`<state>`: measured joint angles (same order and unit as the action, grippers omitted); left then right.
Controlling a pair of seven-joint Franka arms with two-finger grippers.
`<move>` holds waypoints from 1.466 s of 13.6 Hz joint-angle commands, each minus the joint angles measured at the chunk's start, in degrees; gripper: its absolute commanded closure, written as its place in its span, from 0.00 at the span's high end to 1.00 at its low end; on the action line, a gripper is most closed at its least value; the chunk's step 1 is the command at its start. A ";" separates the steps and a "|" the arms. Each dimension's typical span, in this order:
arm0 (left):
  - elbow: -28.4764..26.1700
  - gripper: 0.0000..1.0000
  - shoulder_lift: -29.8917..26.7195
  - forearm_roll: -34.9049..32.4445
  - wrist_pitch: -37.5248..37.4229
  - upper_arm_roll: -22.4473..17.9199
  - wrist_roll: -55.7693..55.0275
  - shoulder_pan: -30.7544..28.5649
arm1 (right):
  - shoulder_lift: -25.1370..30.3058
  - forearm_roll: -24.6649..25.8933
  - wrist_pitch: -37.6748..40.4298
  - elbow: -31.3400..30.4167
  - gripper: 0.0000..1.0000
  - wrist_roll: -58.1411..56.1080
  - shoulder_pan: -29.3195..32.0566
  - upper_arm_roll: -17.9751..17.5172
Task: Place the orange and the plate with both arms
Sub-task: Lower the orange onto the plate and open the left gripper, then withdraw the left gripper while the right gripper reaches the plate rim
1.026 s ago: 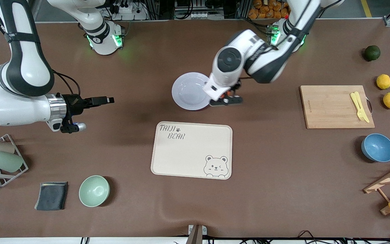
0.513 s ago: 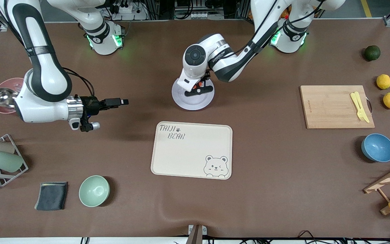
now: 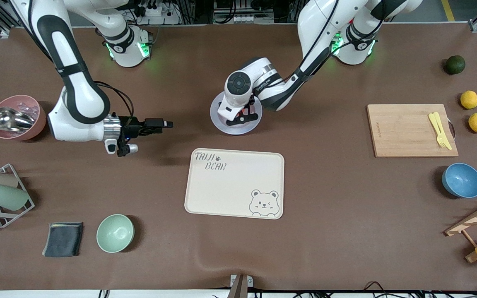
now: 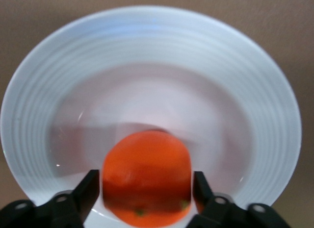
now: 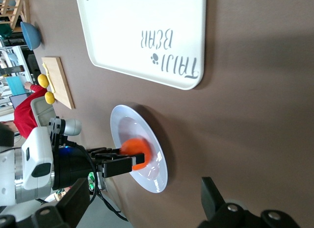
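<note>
The next move for my right gripper is to go to the plate's rim point(image 3: 211, 116) point(image 5: 164, 163) on the side facing the pink bowl and close there.
The pale lavender-white plate point(image 3: 223, 121) lies on the brown table, farther from the front camera than the cream tray. My left gripper point(image 3: 242, 116) is over the plate's centre, shut on the orange point(image 3: 245, 111). In the left wrist view the orange point(image 4: 147, 175) sits between the black fingers point(image 4: 88, 191) just above the plate's sunken centre point(image 4: 147, 98); I cannot tell if it touches. My right gripper point(image 3: 167, 123) is open and empty, high over bare table beside the plate toward the right arm's end. Its wrist view shows the plate point(image 5: 147, 174) and orange point(image 5: 133, 147).
A cream bear tray point(image 3: 234, 182) lies nearer the camera than the plate. A cutting board point(image 3: 408, 130), two lemons point(image 3: 469, 99), a dark green fruit point(image 3: 455, 64) and a blue bowl point(image 3: 462, 180) are toward the left arm's end. A mint bowl point(image 3: 115, 233) and pink bowl point(image 3: 19, 109) are toward the right arm's end.
My left gripper has carried the orange from beside the plate to over its centre. My right arm has moved along the table toward the plate.
</note>
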<state>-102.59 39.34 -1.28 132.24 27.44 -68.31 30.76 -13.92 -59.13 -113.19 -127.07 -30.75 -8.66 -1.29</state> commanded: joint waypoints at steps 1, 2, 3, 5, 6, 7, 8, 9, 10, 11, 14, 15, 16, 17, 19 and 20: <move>0.99 1.00 -2.06 -1.36 -0.31 -0.81 -0.59 0.09 | -1.36 -3.35 -0.19 -0.99 1.00 -4.14 0.04 0.32; 0.64 1.00 -4.08 -1.36 -1.10 -1.07 -0.77 -0.34 | -2.07 -3.88 -0.01 -0.99 1.00 -4.14 0.04 0.32; 0.81 1.00 -7.40 -1.53 -4.33 -0.99 -0.68 -2.44 | -2.77 -4.76 -0.01 -0.99 1.00 -4.93 -0.13 0.23; 2.03 1.00 -15.21 -1.54 -13.02 -0.72 -0.07 -6.92 | -3.91 -8.79 -0.19 -2.03 1.00 -10.44 -1.62 0.23; 2.47 1.00 -19.78 -1.54 -16.63 -0.81 0.46 -9.81 | -4.44 -11.16 0.07 -2.82 1.00 -12.47 -1.63 0.23; 3.70 1.00 -23.83 -1.54 -19.19 -0.81 2.29 -13.84 | -4.88 -12.66 -0.01 -3.27 1.00 -13.88 -1.80 0.23; 5.27 1.00 -26.57 -1.36 -22.78 -0.73 6.22 -18.32 | -5.50 -14.42 -0.10 -3.53 1.00 -15.12 -2.93 0.23; 7.73 1.00 -28.60 -1.10 -26.56 -0.73 10.27 -22.11 | -5.68 -16.61 -0.36 -3.88 1.00 -15.65 -4.25 0.23; 10.54 1.00 -29.14 -1.53 -30.25 -0.90 12.92 -25.45 | -5.76 -17.59 -0.63 -4.23 1.00 -16.00 -5.31 0.32; 13.35 1.00 -29.32 -1.71 -33.50 -0.90 16.16 -28.97 | -6.37 -17.86 -0.80 -4.24 1.00 -16.18 -5.66 0.32; 16.89 1.00 -29.84 -1.80 -38.10 -0.55 27.93 -38.72 | -11.02 -20.22 -0.54 -4.24 0.91 -24.15 -5.23 0.23; 16.81 1.00 -32.11 -1.10 -38.19 -0.72 32.93 -41.89 | -12.17 -21.54 -0.45 -4.24 0.86 -25.66 -5.32 0.23; 16.54 1.00 -33.09 -0.49 -38.37 -0.81 38.46 -44.27 | -12.62 -22.94 -0.28 -4.24 0.81 -25.94 -5.75 0.23; 16.37 1.00 -34.32 -0.05 -38.81 -1.94 44.00 -44.64 | -12.62 -24.00 -0.28 -4.41 0.80 -25.68 -5.93 0.15; 16.28 1.00 -35.73 1.44 -40.91 -9.03 49.75 -41.42 | -12.62 -27.16 -0.36 -4.94 0.79 -25.59 -8.03 0.15; 16.10 1.00 -36.78 2.85 -41.44 -14.03 52.47 -38.18 | -12.62 -29.53 -0.71 -5.12 0.77 -25.76 -9.96 0.23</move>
<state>-85.82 5.47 -0.70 92.76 20.11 -20.36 -12.14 -27.28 -84.23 -113.34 -131.42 -55.62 -15.04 -1.44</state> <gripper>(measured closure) 0.000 0.207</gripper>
